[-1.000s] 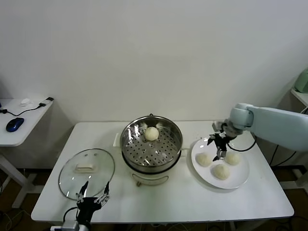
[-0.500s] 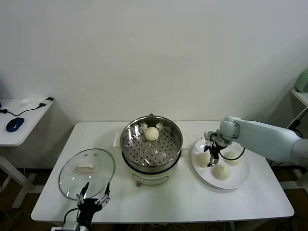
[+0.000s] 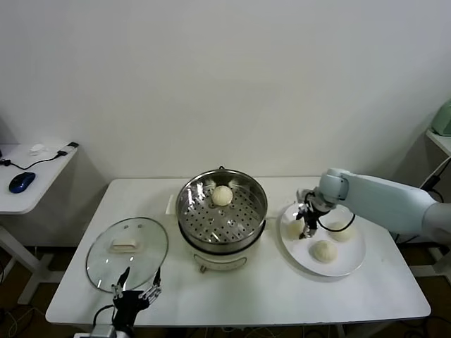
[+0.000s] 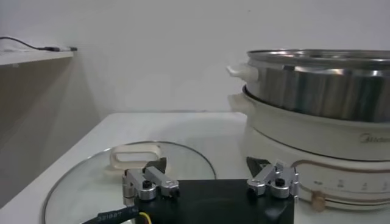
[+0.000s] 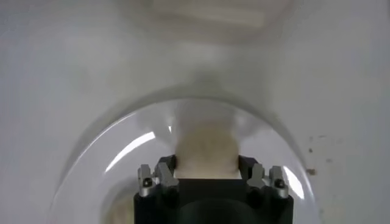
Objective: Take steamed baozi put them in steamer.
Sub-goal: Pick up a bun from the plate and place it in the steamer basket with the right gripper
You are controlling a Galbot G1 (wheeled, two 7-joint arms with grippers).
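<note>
Next, I let go of the baozi, still down at the white plate, with my right gripper on the steamer's tray (image 3: 199, 213), between the baozi there and the glass lid.
The steamer (image 3: 192, 220) stands mid-table with one baozi (image 3: 222, 195) on its perforated tray. The white plate (image 3: 350, 262) to its right holds three baozi. My right gripper (image 3: 304, 224) is down on the leftmost one (image 3: 293, 229), close to the plate. In the right wrist view that baozi (image 5: 206, 149) fills the gap of the right gripper (image 5: 206, 163), with a finger against each side. The other two baozi (image 3: 323, 250) (image 3: 341, 230) lie free on the plate. My left gripper (image 3: 135, 289) is parked open at the table's front left.
A round glass lid (image 3: 127, 252) with a white handle lies left of the steamer, just beyond the left gripper (image 4: 210, 182). The left wrist view shows the steamer's side (image 4: 323, 85). A side desk with a blue mouse (image 3: 22, 182) stands far left.
My right gripper moved left across the plate from between the buns and settled around the leftmost baozi. The left arm has not moved.
</note>
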